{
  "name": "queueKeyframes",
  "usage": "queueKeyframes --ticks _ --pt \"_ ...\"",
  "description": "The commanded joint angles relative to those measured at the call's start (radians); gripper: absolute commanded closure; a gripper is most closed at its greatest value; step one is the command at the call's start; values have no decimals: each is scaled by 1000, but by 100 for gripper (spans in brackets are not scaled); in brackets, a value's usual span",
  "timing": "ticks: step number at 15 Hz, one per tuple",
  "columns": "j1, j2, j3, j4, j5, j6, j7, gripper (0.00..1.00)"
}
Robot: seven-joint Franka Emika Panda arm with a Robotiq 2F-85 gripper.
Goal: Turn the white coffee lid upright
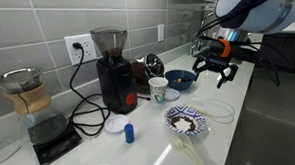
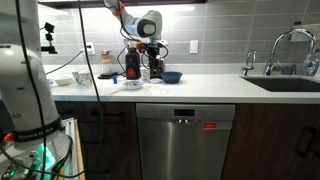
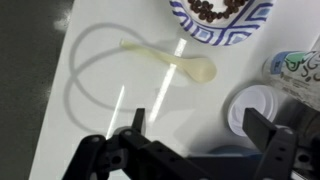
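The white coffee lid is next for my gripper. It should go there and close on the lid's edge (image 1: 177,93) (image 3: 231,120) farthest from the patterned paper cup.
The white coffee lid (image 3: 254,108) (image 1: 171,96) is a small round white lid lying on the white counter next to the patterned paper cup (image 3: 296,66). In an exterior view it sits just in front of the cup. I cannot tell which way up it lies. My gripper (image 3: 197,125) is open and empty, hovering above the counter, with one finger over the lid's edge in the wrist view. In both exterior views the gripper (image 1: 214,69) (image 2: 141,52) hangs above the counter, beside the blue bowl (image 1: 180,80).
A patterned plate with coffee beans (image 1: 184,119) and a pale plastic spoon (image 3: 170,62) lie near the front. A clear ring (image 1: 221,109), a black grinder (image 1: 112,66), a larger flat white disc (image 1: 117,124), a small blue bottle (image 1: 129,133) and a scale with a dripper (image 1: 31,107) also stand on the counter.
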Motion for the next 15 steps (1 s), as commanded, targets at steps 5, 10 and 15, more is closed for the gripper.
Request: queueKeyframes --ticks 5,10,15 --pt "56 220 12 179 100 41 26 0" --pt "80 313 -3 260 99 80 73 7" --pt "99 389 -9 336 92 92 110 30"
